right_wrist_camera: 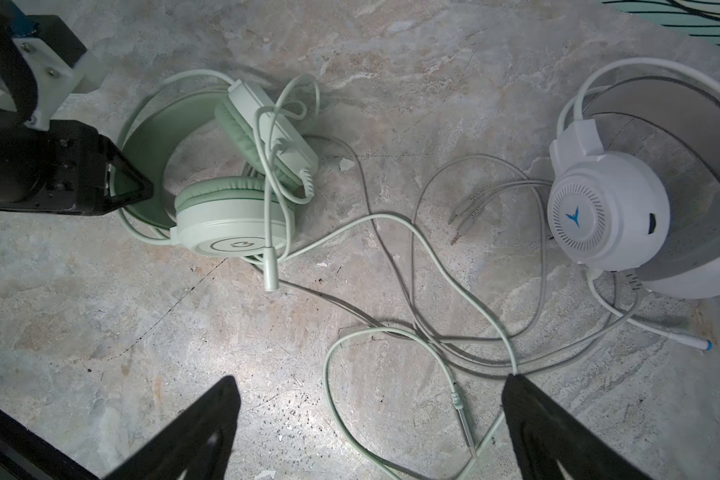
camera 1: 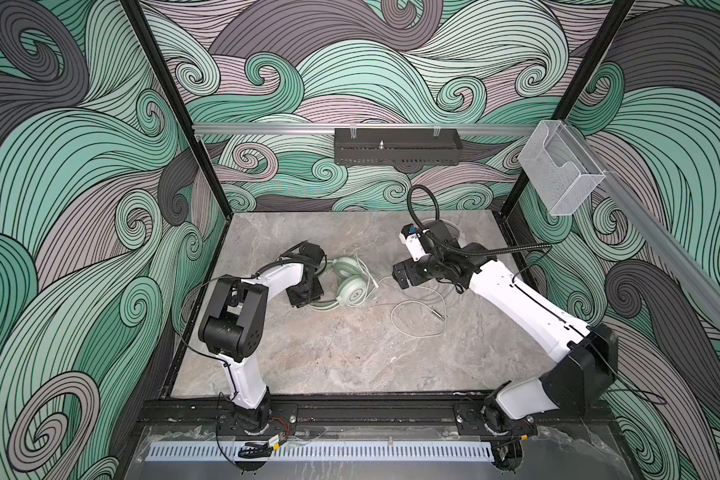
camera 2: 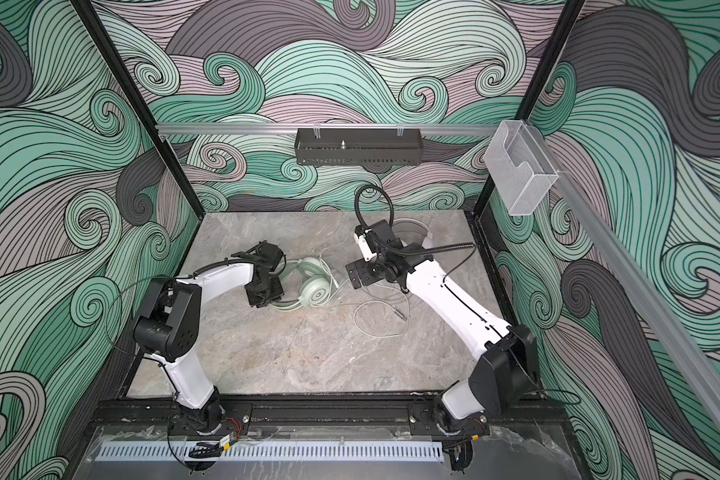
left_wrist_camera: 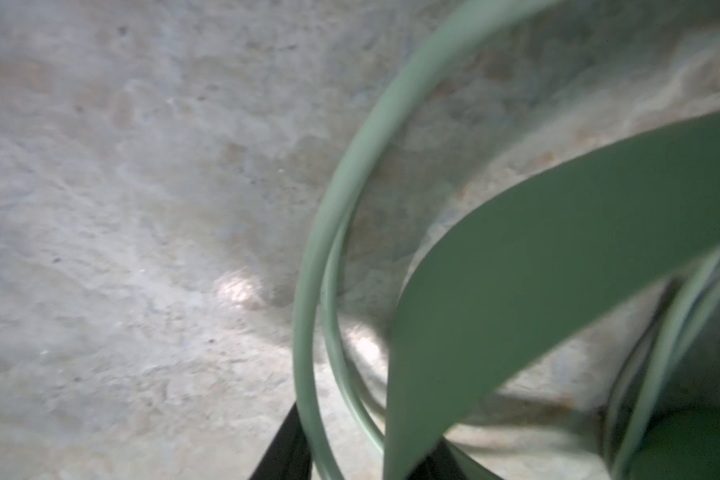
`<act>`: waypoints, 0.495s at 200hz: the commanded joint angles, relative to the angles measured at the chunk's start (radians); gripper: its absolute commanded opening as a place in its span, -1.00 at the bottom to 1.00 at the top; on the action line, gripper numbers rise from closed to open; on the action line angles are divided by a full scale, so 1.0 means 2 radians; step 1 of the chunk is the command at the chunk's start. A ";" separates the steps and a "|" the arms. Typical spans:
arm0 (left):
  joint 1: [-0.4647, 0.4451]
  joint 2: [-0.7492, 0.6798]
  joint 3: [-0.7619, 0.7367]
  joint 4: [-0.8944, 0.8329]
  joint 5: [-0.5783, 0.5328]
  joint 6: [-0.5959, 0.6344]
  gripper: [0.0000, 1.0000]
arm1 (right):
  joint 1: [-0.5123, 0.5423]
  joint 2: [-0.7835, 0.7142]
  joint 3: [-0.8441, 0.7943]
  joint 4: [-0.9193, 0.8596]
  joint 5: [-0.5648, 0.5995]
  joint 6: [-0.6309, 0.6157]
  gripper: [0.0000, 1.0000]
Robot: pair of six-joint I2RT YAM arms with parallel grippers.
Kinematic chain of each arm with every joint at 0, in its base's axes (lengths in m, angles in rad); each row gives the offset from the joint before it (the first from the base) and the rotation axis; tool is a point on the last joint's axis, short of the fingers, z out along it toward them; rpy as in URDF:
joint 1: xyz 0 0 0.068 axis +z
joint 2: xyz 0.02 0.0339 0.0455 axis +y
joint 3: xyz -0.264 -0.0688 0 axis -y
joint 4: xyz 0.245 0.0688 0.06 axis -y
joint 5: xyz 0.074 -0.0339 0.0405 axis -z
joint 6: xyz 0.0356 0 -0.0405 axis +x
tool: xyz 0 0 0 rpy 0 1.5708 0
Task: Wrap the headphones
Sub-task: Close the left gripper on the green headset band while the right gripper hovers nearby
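Note:
I will open my left gripper and pinch hoops and band together [left_wrist_camera: 393, 336] before lifting the headphones, as their lower thin hoop strays from the broad band under its fingers.
The pale mint green headphones [camera 1: 350, 286] [camera 2: 316, 286] [right_wrist_camera: 233, 224] lie at mid-table, earcups folded together. My left gripper [camera 1: 304, 293] [camera 2: 265, 295] [right_wrist_camera: 136, 195] is open around their headband [left_wrist_camera: 558, 249]; in the left wrist view its black fingers [left_wrist_camera: 283, 453] stand on either side of the thin hoop and the broad band. The mint cable loops toward the front right and ends in a plug [right_wrist_camera: 464, 424] [camera 1: 437, 313]. My right gripper [camera 1: 400, 277] [camera 2: 355, 277] [right_wrist_camera: 371, 415] hangs open above that loop. The white headphones [right_wrist_camera: 607, 216] [camera 2: 408, 228] with a blue arrow mark lie at the back right, mostly hidden by the right arm in both top views.
The white headset's grey cables [right_wrist_camera: 474, 199] cross the mint cable on the marble tabletop [camera 1: 329, 353]. A black basket [camera 1: 395, 151] hangs on the back rail, and a silver-grey wire mesh box [camera 1: 562, 174] sits on the right rail. Patterned walls close in three sides.

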 commanded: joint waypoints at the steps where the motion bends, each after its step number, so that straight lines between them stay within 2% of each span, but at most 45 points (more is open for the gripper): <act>1: 0.003 -0.021 -0.006 -0.053 -0.056 0.039 -0.35 | 0.003 -0.012 0.011 -0.009 0.015 -0.010 0.98; 32: 0.010 -0.044 -0.018 -0.063 -0.084 0.056 -0.39 | 0.003 -0.015 0.019 -0.010 0.016 -0.013 0.98; 36: 0.013 -0.046 -0.020 -0.062 -0.083 0.055 -0.34 | 0.003 -0.015 0.019 -0.010 0.015 -0.013 0.98; 54: 0.029 -0.047 -0.028 -0.049 -0.057 0.053 0.25 | 0.003 -0.012 0.019 -0.011 0.013 -0.010 0.98; 62: 0.036 -0.044 -0.030 -0.043 -0.042 0.051 0.42 | 0.003 -0.011 0.020 -0.012 0.010 -0.009 0.98; 78: 0.047 -0.039 -0.030 -0.034 -0.021 0.049 0.56 | 0.006 -0.008 0.025 -0.013 0.007 -0.008 0.98; 99: 0.054 -0.029 -0.030 -0.028 -0.004 0.037 0.61 | 0.010 -0.008 0.026 -0.013 0.011 -0.009 0.98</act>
